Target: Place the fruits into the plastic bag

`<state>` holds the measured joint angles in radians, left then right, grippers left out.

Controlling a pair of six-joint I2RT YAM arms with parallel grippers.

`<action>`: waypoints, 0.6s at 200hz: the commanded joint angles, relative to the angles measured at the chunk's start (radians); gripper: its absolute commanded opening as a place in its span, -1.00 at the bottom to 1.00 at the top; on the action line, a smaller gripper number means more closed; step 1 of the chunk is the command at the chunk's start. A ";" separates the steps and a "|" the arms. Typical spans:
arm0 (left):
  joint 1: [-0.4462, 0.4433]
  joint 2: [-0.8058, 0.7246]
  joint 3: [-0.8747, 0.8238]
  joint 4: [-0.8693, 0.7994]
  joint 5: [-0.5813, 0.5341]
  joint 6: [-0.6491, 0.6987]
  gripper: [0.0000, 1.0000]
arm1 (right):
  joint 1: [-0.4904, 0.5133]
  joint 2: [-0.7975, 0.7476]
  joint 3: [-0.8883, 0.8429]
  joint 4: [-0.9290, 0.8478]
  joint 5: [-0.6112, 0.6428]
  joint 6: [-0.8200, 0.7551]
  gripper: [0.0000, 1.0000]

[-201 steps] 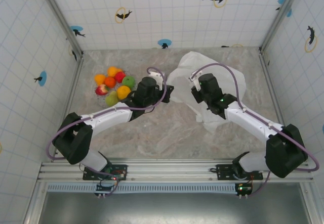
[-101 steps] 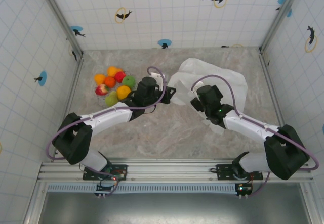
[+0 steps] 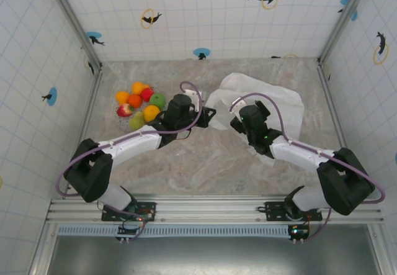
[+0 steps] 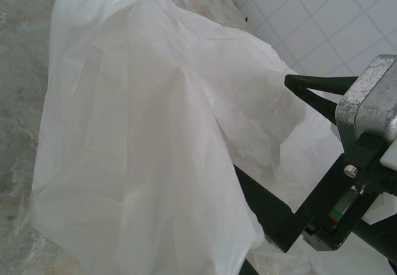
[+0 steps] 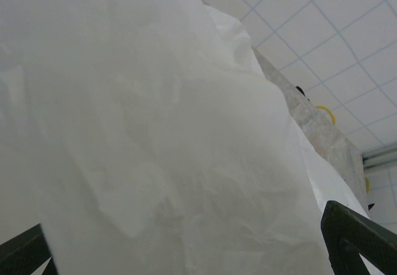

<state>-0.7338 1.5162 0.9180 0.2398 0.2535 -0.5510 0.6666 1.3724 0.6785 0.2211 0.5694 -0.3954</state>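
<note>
My right gripper should take the bag's upper film [image 3: 249,87] and keep the bag's opening open, because my left gripper holds the bag's edge but has to fetch the fruits.
The fruits [image 3: 139,103] lie heaped at the table's back left: several orange, two red, a green apple [image 3: 157,99] and a yellow-green pear [image 3: 136,121]. The plastic bag [image 3: 273,101] lies crumpled at the back right. My left gripper [image 3: 208,115] is shut on the bag's left edge, and the film [image 4: 142,151] drapes over its jaws and hides them. My right gripper [image 3: 236,112] stands wide open just right of it, at the bag's near edge. Its dark fingers [image 5: 356,234] flank the white film [image 5: 173,138], and these fingers [image 4: 273,216] also show in the left wrist view.
The fruits rest in a grey wire basket [image 3: 117,117]. Tiled walls [image 3: 37,70] close the table on three sides. Bare marbled tabletop [image 3: 205,163] lies between the arms and the near edge.
My right gripper has opened wide, let go of the bag and shifted slightly left. The bag has sagged and spread flatter. The left gripper keeps its hold.
</note>
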 commanded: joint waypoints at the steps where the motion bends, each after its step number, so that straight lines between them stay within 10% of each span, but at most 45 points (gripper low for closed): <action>1: 0.010 -0.036 0.009 0.005 0.038 -0.011 -1.00 | -0.012 0.033 -0.024 0.088 0.025 -0.030 0.98; 48: 0.021 -0.048 -0.014 0.003 0.030 -0.010 -1.00 | -0.042 0.059 0.000 0.134 0.109 -0.095 0.87; 120: 0.022 -0.038 -0.011 -0.097 -0.150 0.088 -1.00 | -0.080 -0.018 0.108 -0.167 -0.099 0.078 -0.42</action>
<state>-0.7189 1.4921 0.9104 0.1894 0.1894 -0.5198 0.6094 1.4048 0.7326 0.1749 0.5636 -0.4191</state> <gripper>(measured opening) 0.043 0.369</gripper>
